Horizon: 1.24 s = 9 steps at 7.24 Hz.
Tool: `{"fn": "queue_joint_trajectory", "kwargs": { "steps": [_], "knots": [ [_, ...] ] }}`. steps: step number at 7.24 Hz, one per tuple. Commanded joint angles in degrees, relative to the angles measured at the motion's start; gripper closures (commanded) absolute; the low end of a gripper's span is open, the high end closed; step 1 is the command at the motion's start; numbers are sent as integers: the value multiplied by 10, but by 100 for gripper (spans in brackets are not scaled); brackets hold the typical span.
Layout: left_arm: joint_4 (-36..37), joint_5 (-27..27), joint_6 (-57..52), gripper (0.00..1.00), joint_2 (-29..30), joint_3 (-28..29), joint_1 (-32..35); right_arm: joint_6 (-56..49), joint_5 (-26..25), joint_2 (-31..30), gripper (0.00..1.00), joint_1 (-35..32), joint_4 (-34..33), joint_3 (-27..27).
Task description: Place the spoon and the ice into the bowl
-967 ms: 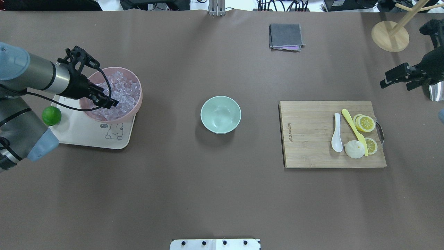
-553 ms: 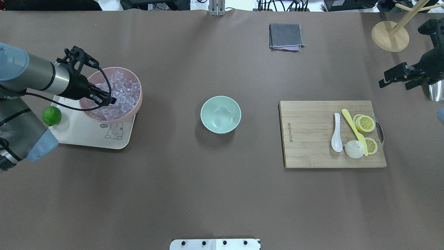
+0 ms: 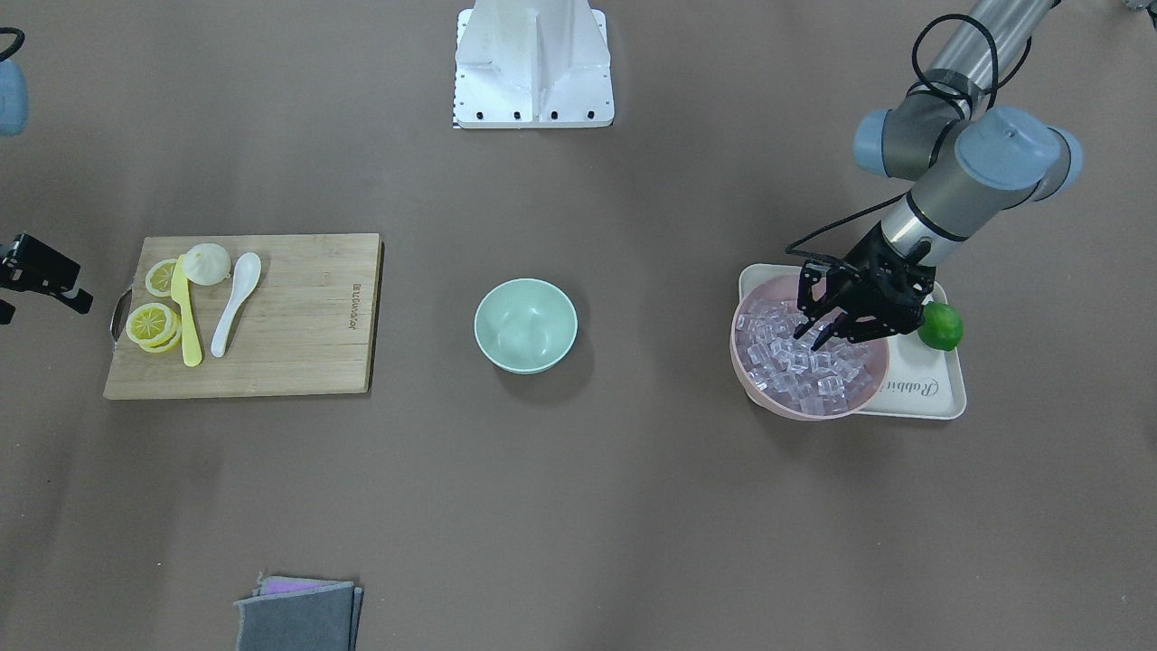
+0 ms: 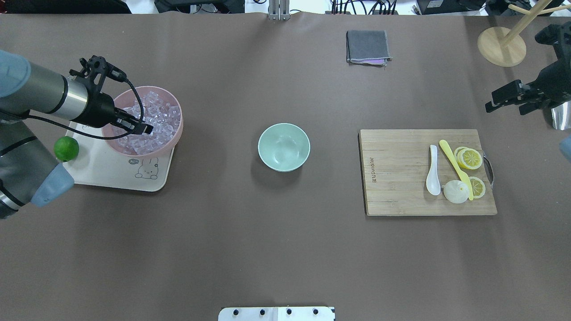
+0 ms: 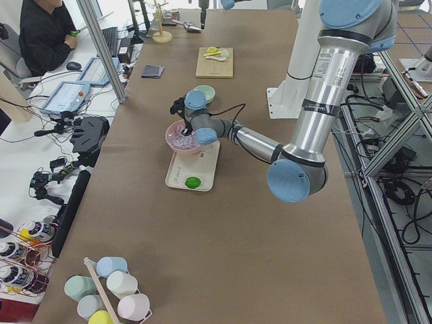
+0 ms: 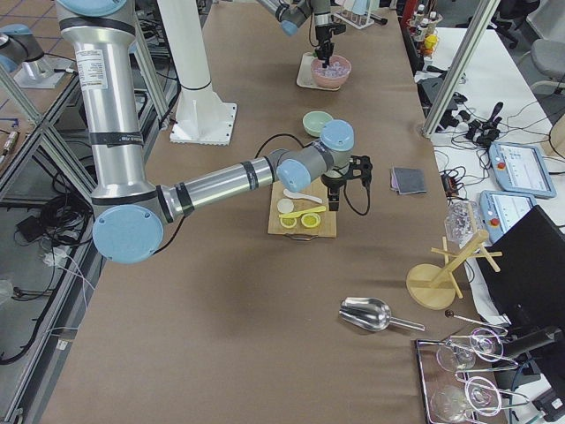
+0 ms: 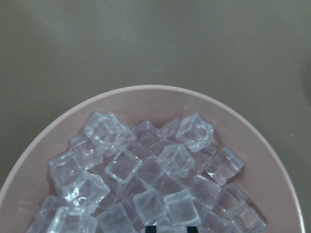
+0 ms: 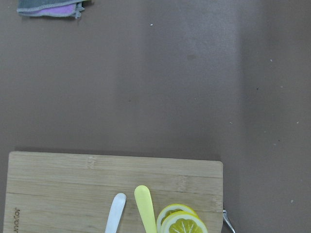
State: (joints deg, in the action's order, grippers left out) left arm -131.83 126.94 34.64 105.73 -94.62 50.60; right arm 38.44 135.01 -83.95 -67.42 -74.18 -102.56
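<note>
I need to move my right gripper next to the middle of the white spoon's handle (image 3: 227,322) (image 8: 114,221), beside the yellow knife, and close it there.
The mint-green bowl (image 4: 283,147) stands empty at the table's middle. The white spoon (image 4: 432,171) lies on the wooden cutting board (image 4: 397,178) at the right, beside a yellow knife (image 4: 455,167); its handle tip shows in the right wrist view (image 8: 114,213). Clear ice cubes (image 4: 158,118) fill a pink bowl (image 4: 179,131) on the left. My left gripper (image 4: 146,129) reaches into that pile with its fingers drawn close, seemingly pinching a cube. The left wrist view shows the ice (image 7: 160,174) close up. My right gripper (image 4: 490,103) is open and empty, in the air beyond the board's far right corner.
The pink bowl sits on a cream tray (image 4: 111,174) with a green lime (image 4: 66,148). Lemon slices (image 4: 471,158) and a white bun (image 4: 456,191) share the board. A grey cloth (image 4: 367,47), a wooden stand (image 4: 502,47) and a metal scoop (image 4: 561,117) are at the far right.
My left gripper's fingers have drawn together in the ice, and the left arm has shifted slightly. My right gripper has drifted a little toward the table's far side.
</note>
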Motion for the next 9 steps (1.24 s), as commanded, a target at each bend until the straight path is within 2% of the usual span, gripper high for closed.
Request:
{"fn": "queue_joint_trajectory", "kwargs": {
  "steps": [1,3,5,7,9],
  "knots": [
    [12,38,58,100,12,-28,21,35,-33,11,0,35,1,-1],
    [29,34,188,100,64,-19,28,142,-83,22,2,98,11,-8],
    [30,7,219,100,100,-7,24,217,-150,39,8,169,23,1],
    [29,-5,232,100,148,35,12,219,-159,39,25,186,21,4],
    [30,-79,268,100,188,48,-52,219,-160,39,27,195,19,12]
  ]
}}
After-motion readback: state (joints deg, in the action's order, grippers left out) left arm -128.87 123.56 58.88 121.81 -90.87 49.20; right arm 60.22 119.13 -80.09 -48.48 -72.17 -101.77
